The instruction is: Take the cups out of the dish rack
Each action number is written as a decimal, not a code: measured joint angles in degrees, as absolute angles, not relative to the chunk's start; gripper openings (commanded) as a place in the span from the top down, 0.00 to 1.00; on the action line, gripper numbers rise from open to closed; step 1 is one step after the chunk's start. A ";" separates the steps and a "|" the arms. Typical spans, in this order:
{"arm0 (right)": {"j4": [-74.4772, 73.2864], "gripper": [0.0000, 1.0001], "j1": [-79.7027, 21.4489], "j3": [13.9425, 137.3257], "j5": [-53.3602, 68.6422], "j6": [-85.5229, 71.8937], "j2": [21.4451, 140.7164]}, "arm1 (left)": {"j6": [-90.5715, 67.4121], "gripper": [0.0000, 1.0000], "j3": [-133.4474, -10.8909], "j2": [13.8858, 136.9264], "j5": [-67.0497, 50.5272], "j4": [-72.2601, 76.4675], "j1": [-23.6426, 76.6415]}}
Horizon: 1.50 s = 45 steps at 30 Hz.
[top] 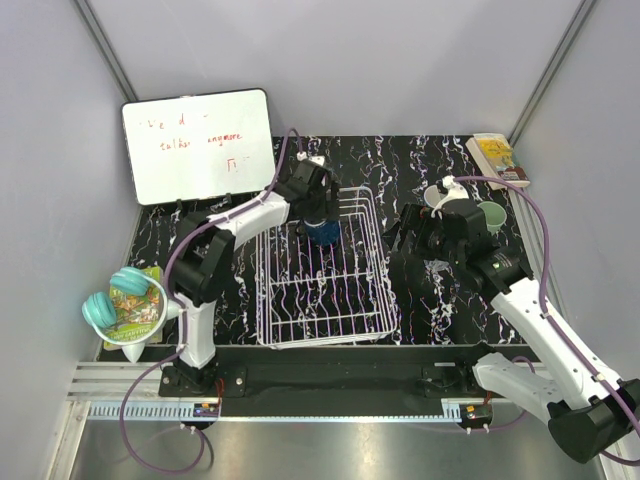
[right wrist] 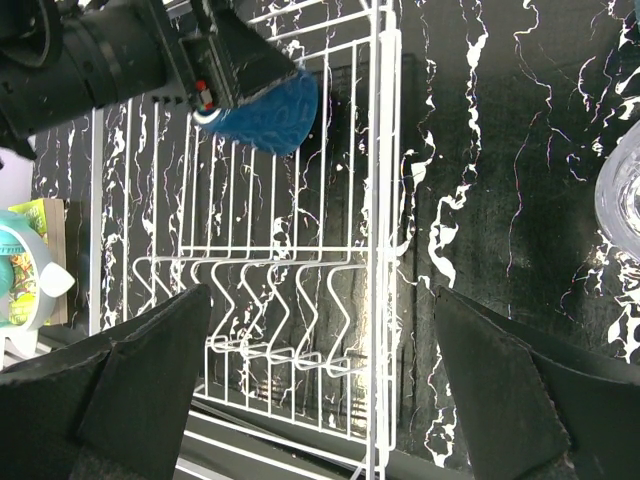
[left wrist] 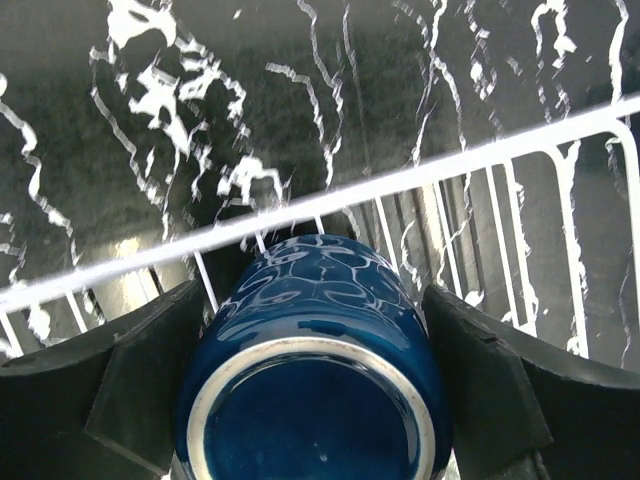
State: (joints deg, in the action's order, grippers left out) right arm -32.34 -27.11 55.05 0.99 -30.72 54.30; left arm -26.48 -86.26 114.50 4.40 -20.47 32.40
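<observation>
The robot's right gripper should close next on the dark navy mug's rim (top: pixel 325 244) (right wrist: pixel 284 152), because the left gripper is around the sides of the mug.
The white wire dish rack (top: pixel 300 315) lies in the middle of the table. At its far end the dark navy mug (top: pixel 323 234) rests against the rack's wires, its base toward the left wrist camera (left wrist: pixel 320 420). My left gripper (left wrist: pixel 312 292) is around the mug, with both pads against its sides. My right gripper (top: pixel 412 236) hovers open just right of the rack, with nothing between its fingers (right wrist: pixel 150 360). To the right of the rack stand a pale green tumbler (top: pixel 490 215) and a clear glass (top: pixel 437 197), whose rim shows in the right wrist view (right wrist: pixel 620 195).
A whiteboard (top: pixel 198 145) leans at the back left. A bowl with turquoise ribbed round things (top: pixel 125 300) sits at the table's left edge. A yellow book (top: pixel 497 158) lies at the back right corner. Grey walls close in both sides.
</observation>
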 measured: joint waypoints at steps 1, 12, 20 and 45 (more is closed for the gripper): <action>-32.34 0.00 -27.11 55.05 0.99 -30.72 54.28 | -26.50 1.00 -85.62 113.91 4.64 -20.64 32.49; -32.34 0.00 -27.11 55.05 0.08 -31.24 54.00 | -26.68 1.00 -84.18 104.20 3.40 -28.21 31.31; -31.70 0.00 -27.11 55.05 0.21 -31.81 53.78 | -28.84 1.00 -84.14 98.28 -7.07 -26.81 29.89; -11.53 0.04 -27.27 46.57 24.08 -37.19 49.69 | -69.63 1.00 -54.81 92.79 -43.09 44.23 25.65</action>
